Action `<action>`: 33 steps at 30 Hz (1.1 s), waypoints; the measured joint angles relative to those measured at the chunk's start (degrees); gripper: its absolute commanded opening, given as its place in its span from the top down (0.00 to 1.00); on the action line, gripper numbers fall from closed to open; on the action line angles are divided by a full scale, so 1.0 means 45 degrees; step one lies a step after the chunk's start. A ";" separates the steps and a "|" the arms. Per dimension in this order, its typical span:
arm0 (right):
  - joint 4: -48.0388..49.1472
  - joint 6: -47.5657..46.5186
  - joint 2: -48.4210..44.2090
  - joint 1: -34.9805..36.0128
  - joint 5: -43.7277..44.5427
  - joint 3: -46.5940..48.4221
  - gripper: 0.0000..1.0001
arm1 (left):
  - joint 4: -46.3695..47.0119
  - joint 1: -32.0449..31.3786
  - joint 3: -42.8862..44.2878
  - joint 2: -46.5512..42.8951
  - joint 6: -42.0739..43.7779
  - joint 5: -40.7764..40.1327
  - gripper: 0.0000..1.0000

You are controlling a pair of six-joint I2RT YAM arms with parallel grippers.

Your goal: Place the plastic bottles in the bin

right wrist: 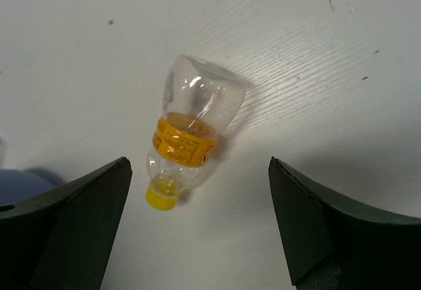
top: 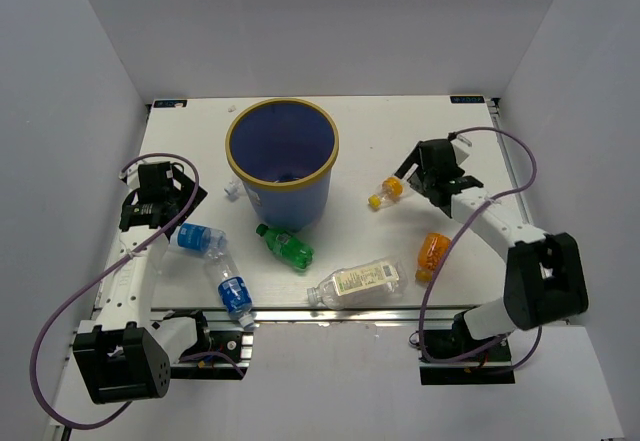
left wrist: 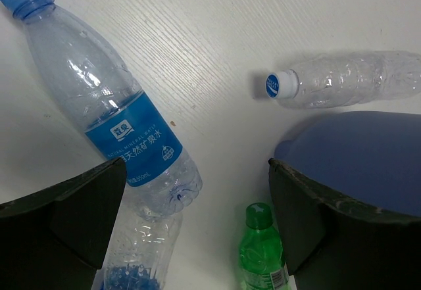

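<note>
Next, my left gripper moves to the nearest clear bottle with a blue label and closes on the label's cap-side edge [top: 181, 234] [left wrist: 102, 111], just below the clear cap-side part of that bottle.
The blue bin [top: 282, 161] with a tan rim stands upright at the back middle. My left gripper [top: 172, 204] is open and empty, above the table next to a clear blue-label bottle [top: 197, 238] [left wrist: 112, 106]. A second blue-label bottle [top: 233, 291] [left wrist: 141, 250], a green bottle [top: 287, 247] [left wrist: 263, 254] and a larger clear pale-label bottle [top: 355, 281] lie near the front. My right gripper [top: 414, 173] is open and empty just above a small clear bottle with an orange label and yellow cap [top: 386, 192] [right wrist: 191, 129]. An orange bottle [top: 432, 254] lies at the front right.
A clear bottle with a white cap [left wrist: 342, 79] lies against the bin's left side [top: 232, 189]. The bin's blue wall [left wrist: 355, 152] shows by my left gripper's right finger, and at the left edge of the right wrist view [right wrist: 16, 181]. Grey walls enclose the table.
</note>
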 measured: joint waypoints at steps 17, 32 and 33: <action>0.1049 0.1875 0.5867 0.0005 0.0078 0.2346 0.38 | -0.0049 0.0000 -0.0044 -0.0117 -0.0005 -0.0267 0.02; 0.1520 -0.4119 0.3147 0.1035 -0.3293 0.6397 0.57 | -0.0554 0.0000 -0.0015 -0.0495 -0.0335 -0.1452 0.02; 0.1749 -0.4998 0.2715 0.1705 -0.3784 0.7121 0.57 | -0.0631 0.0000 0.0010 -0.0495 -0.0389 -0.1540 0.02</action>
